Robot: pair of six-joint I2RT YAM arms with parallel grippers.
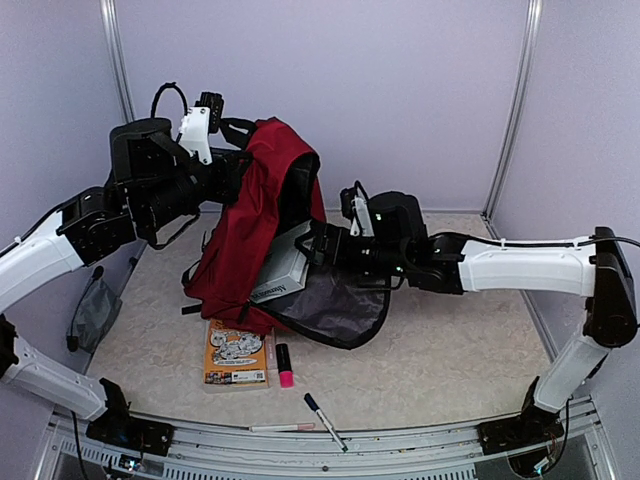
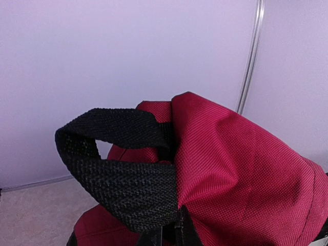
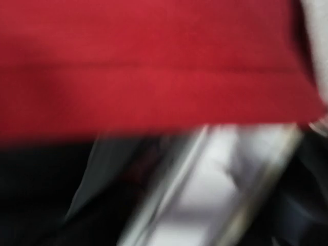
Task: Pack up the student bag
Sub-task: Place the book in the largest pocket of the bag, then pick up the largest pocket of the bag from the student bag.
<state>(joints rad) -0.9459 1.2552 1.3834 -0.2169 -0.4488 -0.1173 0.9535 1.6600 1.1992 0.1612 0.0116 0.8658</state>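
Note:
Next, I move my right gripper to the outer edge [image 1: 386, 298] of the student bag's front flap, away from the grey-white book, and close it there.
The student bag [image 1: 245, 235], a large dark red backpack, stands upright at the table's middle. Its front flap [image 1: 335, 305] hangs open and shows grey lining. My left gripper [image 1: 232, 170] is shut on the bag's top, pinching the black carry strap [image 2: 123, 179] and red fabric [image 2: 236, 169] and holding the bag up. A grey-white book [image 1: 285, 265] sticks halfway out of the opening. My right gripper [image 1: 313, 245] is at the book's upper right edge, inside the mouth of the bag. The right wrist view is blurred, showing only red fabric [image 3: 154, 61] and a pale edge, so the jaws cannot be made out.
An orange book [image 1: 236, 353] lies flat in front of the bag with a pink highlighter [image 1: 284, 365] beside it. A black marker [image 1: 325, 420] and a thin pen [image 1: 283, 427] lie near the front edge. A grey pouch [image 1: 95, 315] sits at the left wall.

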